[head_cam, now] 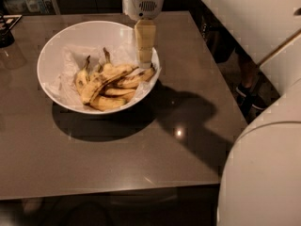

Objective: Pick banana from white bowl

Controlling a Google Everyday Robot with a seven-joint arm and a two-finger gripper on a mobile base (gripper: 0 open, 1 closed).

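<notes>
My gripper is going to close on the middle of the longest, curved banana (pixel 114 73), which lies across the pile in the white bowl.
The white bowl (pixel 56 55), lined with crumpled white paper, stands on the left half of the brown table. Several yellow, brown-speckled bananas lie in its right half. The longest, curved banana (pixel 106 79) lies across the pile, its dark stem pointing up-right toward the rim. My gripper (pixel 145 62) hangs down from its white wrist over the bowl's right inner edge, just above the stem ends of the bananas. It holds nothing that I can see.
The table's right edge (pixel 211 98) and front edge (pixel 113 192) are close by. My white body (pixel 263 173) fills the lower right. Dark objects (pixel 7 29) sit at the table's back left corner. A person's shoes (pixel 249 95) are on the floor at the right.
</notes>
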